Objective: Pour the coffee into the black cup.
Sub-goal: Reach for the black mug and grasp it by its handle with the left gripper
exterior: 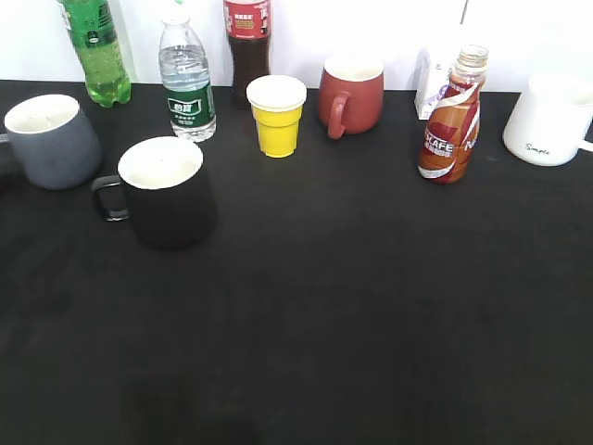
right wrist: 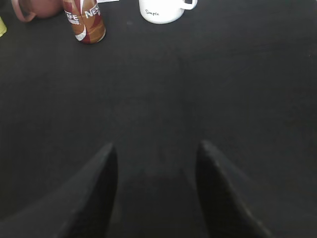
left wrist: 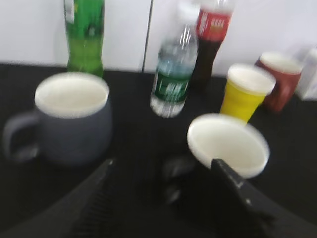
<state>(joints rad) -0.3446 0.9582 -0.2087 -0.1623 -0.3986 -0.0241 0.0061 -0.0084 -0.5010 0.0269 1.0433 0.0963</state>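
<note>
The black cup's handle (exterior: 99,197) (left wrist: 169,177) is on the side facing the grey mug. My left gripper needs to go there next and close on it.
The coffee bottle (exterior: 451,120) stands upright at the back right of the black table, cap off; its lower part shows in the right wrist view (right wrist: 85,22). The black cup (exterior: 167,190) stands at the left, handle to the left; in the left wrist view its white inside (left wrist: 228,144) shows just beyond my right finger. My left gripper (left wrist: 161,166) is open and empty, with the cup's handle still ahead of the fingers. My right gripper (right wrist: 156,148) is open and empty above bare table, well short of the bottle. Neither gripper shows in the exterior view.
A grey mug (exterior: 51,139) is left of the black cup. Along the back stand a green bottle (exterior: 95,51), a water bottle (exterior: 187,82), a cola bottle (exterior: 247,46), a yellow cup (exterior: 276,116), a dark red mug (exterior: 350,93), a white mug (exterior: 548,119).
</note>
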